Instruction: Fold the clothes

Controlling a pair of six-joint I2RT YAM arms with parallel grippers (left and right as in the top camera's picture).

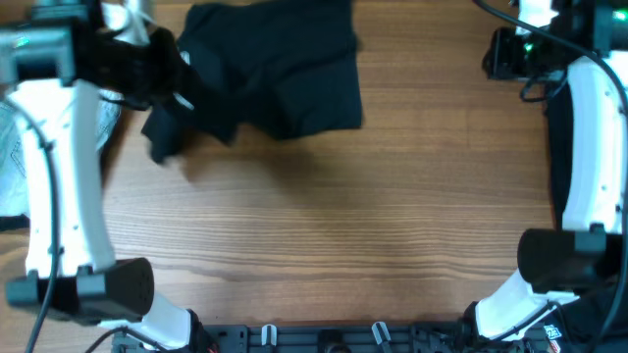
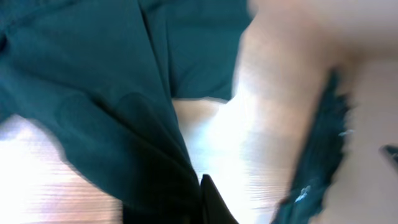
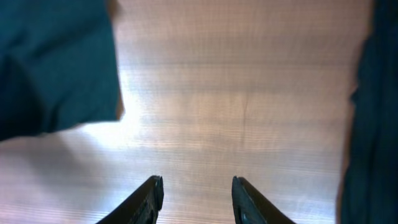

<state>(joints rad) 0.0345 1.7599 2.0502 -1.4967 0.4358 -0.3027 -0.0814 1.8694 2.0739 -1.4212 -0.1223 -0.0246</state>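
Observation:
Next, my left gripper will go down and let go of the black garment at the garment's left end (image 1: 224,129), farther from the pale blue jeans.
A black garment (image 1: 285,69) lies bunched at the table's far edge, left of centre, with one corner pulled up and leftward. My left gripper (image 1: 175,83) is shut on that corner. In the left wrist view the fabric (image 2: 112,106) drapes over the jaws (image 2: 202,186), and only one finger tip shows. My right gripper (image 1: 502,54) is at the far right, open and empty above bare wood (image 3: 198,183). The garment's edge shows at the left of the right wrist view (image 3: 56,62).
Another dark cloth with a small white print lies on the table at the right of the left wrist view (image 2: 317,155). Dark fabric also fills the right edge of the right wrist view (image 3: 376,124). A pale crumpled thing (image 1: 12,147) lies at the table's left edge.

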